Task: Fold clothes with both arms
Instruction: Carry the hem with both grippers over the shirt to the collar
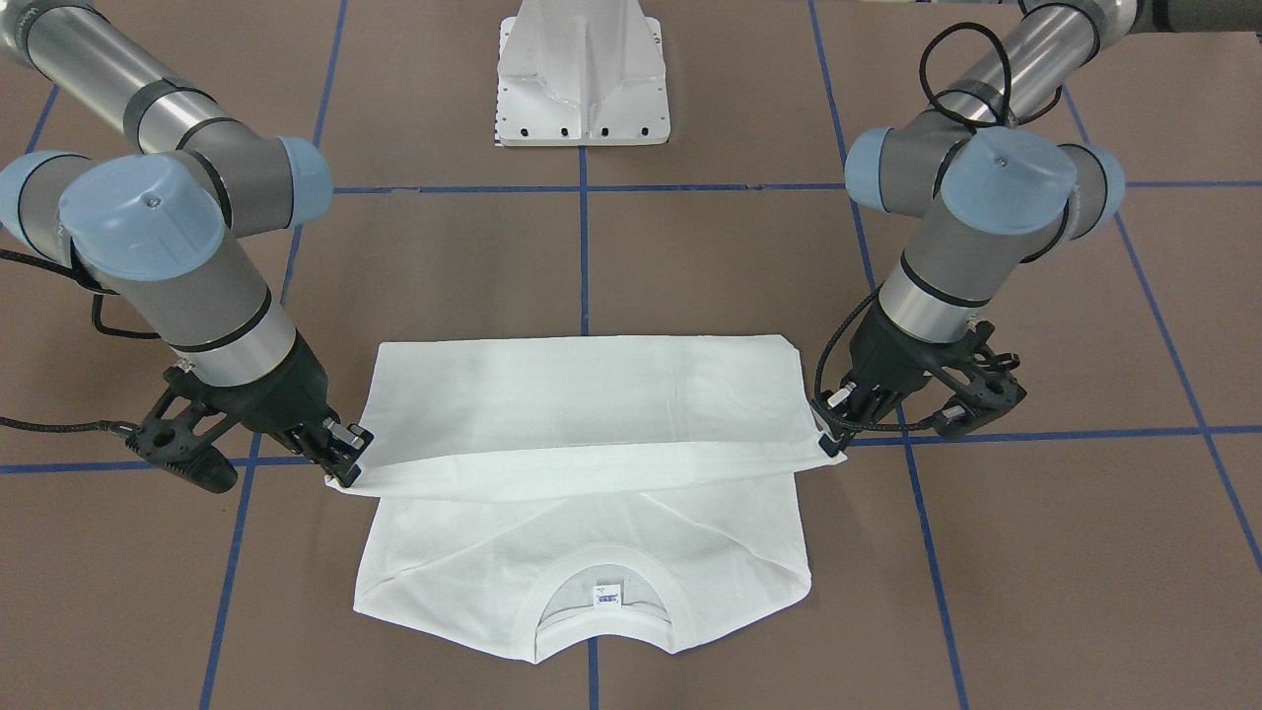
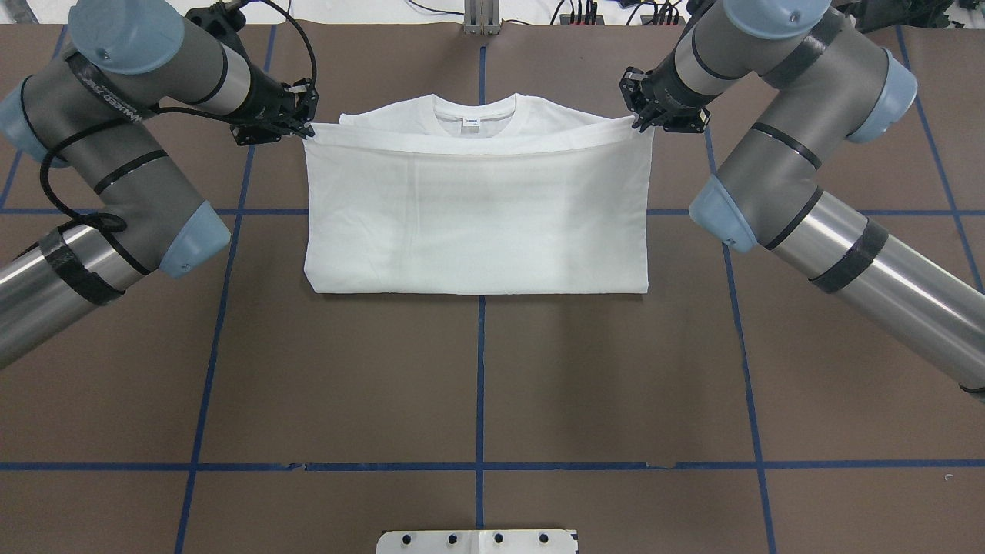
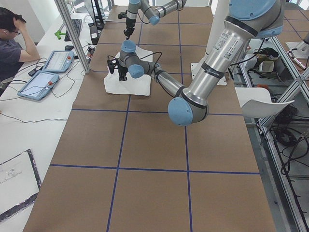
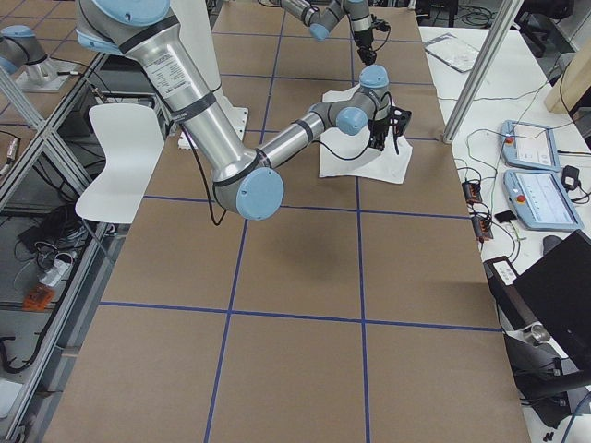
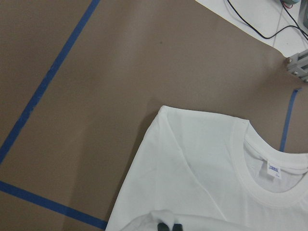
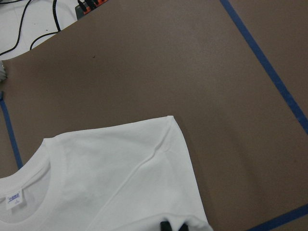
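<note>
Next, my left gripper lets go of the corner of the folded edge just outside the white T-shirt's side (image 1: pixel 827 536) (image 5: pixel 133 150), near the shoulder.
The white T-shirt (image 2: pixel 477 223) lies on the brown table with its lower half folded up toward the ribbed collar (image 2: pixel 473 115). The folded edge hangs slightly above the chest, stretched between both grippers. My left gripper (image 2: pixel 306 129) is shut on one corner of that edge, on the right in the front-facing view (image 1: pixel 833 439). My right gripper (image 2: pixel 640 121) is shut on the other corner (image 1: pixel 345 463). The collar (image 1: pixel 601 567) and neck tag (image 1: pixel 606 595) stay uncovered. Each wrist view shows a shoulder of the shirt (image 5: pixel 202 168) (image 6: pixel 110 168) above dark fingertips pinching white cloth. Small blue print shows on the neck tag.
The white pedestal base (image 1: pixel 582 79) stands behind the shirt. Blue tape lines (image 2: pixel 481 385) cross the brown table. Beyond the far edge run cables (image 5: pixel 255 24). A person (image 3: pixel 12 43) sits at a side desk with tablets (image 3: pixel 41 82). A white chair (image 4: pixel 115 157) stands beside the table.
</note>
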Controlling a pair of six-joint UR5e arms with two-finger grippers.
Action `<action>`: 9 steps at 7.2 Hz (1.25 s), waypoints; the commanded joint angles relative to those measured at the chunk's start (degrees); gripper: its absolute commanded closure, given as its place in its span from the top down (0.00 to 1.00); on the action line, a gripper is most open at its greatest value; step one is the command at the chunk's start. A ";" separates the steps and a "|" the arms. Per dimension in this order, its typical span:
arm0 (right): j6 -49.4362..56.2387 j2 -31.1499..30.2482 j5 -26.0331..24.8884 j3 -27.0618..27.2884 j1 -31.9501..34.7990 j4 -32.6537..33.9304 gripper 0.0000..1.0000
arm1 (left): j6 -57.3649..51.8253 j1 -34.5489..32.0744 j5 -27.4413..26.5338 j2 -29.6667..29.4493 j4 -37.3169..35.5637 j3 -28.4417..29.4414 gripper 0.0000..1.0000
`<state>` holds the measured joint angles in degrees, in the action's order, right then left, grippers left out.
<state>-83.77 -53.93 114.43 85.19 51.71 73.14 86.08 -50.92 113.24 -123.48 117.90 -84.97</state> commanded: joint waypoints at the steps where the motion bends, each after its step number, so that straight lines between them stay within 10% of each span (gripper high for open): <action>1: 0.10 0.14 0.00 -1.08 -0.03 -0.01 0.00 | 0.15 0.03 -0.04 -1.58 3.73 4.88 0.00; 9: 1.95 4.71 -0.26 -11.79 -0.21 -5.61 0.00 | 1.90 -0.14 -0.30 -6.07 4.97 11.75 0.00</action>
<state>-82.23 -49.41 114.27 75.60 51.49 70.47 87.94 -50.93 113.04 -128.50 122.86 -74.94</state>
